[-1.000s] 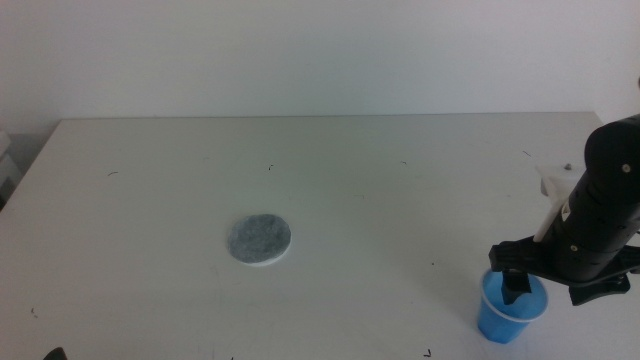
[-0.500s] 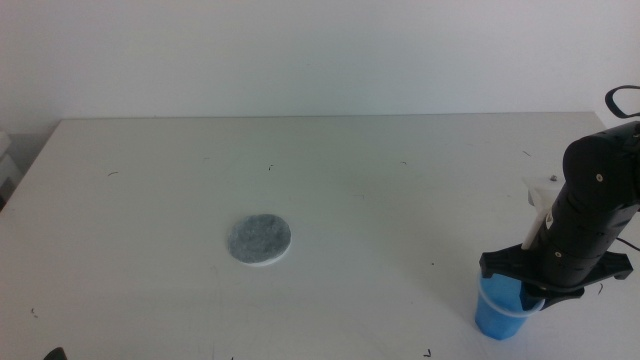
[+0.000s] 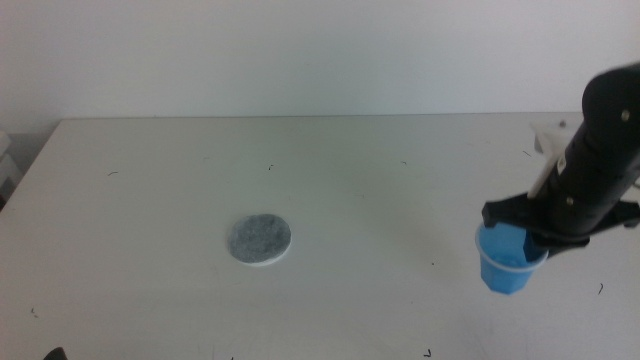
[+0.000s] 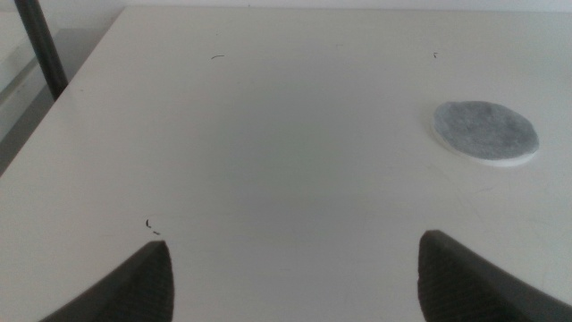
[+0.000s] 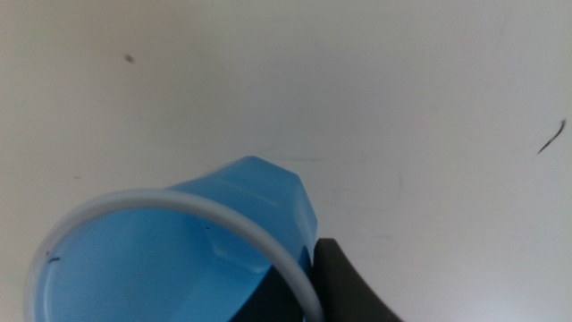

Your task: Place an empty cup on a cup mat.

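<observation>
Next, I set the blue cup, now lifted off the table's surface, on the middle of the speckled grey cup mat [image 3: 263, 240] with my right gripper.
The blue cup [image 3: 506, 262] hangs in my right gripper [image 3: 530, 246] at the right side of the table, lifted off the surface and slightly tilted. In the right wrist view the cup [image 5: 179, 246] is empty, its pale rim pinched by a dark jaw. The cup mat [image 3: 260, 240], a speckled grey disc with a white edge, lies flat left of the table's middle, well to the left of the cup. It also shows in the left wrist view [image 4: 486, 132]. My left gripper [image 4: 295, 277] is open and empty, low near the table's front left.
The white table [image 3: 350, 180] runs to a pale wall at the back. A small white part of the right arm shows near the far right edge. A dark post [image 4: 40, 45] stands beyond the table's left edge.
My right gripper has closed on the cup's rim and lifted it off the table, moving it slightly up and away from the front edge. The mat and left arm have not moved.
</observation>
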Action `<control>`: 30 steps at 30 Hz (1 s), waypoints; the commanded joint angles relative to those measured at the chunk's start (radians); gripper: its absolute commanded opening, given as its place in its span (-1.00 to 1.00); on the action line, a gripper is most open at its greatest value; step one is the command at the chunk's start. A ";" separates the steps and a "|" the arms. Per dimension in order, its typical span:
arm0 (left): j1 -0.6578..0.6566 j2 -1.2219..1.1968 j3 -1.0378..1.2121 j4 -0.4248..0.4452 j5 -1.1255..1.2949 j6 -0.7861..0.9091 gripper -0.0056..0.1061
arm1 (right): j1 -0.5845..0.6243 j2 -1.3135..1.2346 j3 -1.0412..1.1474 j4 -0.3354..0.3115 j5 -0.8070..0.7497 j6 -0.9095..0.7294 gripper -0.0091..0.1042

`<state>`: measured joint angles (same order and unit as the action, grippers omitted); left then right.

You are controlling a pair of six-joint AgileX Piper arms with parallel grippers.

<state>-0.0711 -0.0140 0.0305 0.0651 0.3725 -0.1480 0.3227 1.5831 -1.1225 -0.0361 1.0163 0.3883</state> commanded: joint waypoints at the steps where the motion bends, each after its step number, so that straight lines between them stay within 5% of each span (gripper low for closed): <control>1: 0.001 -0.011 -0.006 0.000 -0.068 -0.011 0.98 | 0.013 -0.047 -0.103 -0.018 0.064 -0.031 -0.86; 16: 0.001 -0.011 -0.006 0.000 -0.068 -0.011 0.98 | 0.169 0.191 -0.631 -0.003 0.278 -0.043 -0.86; 30: 0.001 -0.011 -0.006 0.000 -0.068 -0.011 0.98 | 0.314 0.555 -1.114 0.078 0.278 0.011 -0.84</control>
<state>-0.0711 -0.0140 0.0305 0.0651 0.3725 -0.1480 0.6223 2.1724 -2.1527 0.0399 1.2412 0.3931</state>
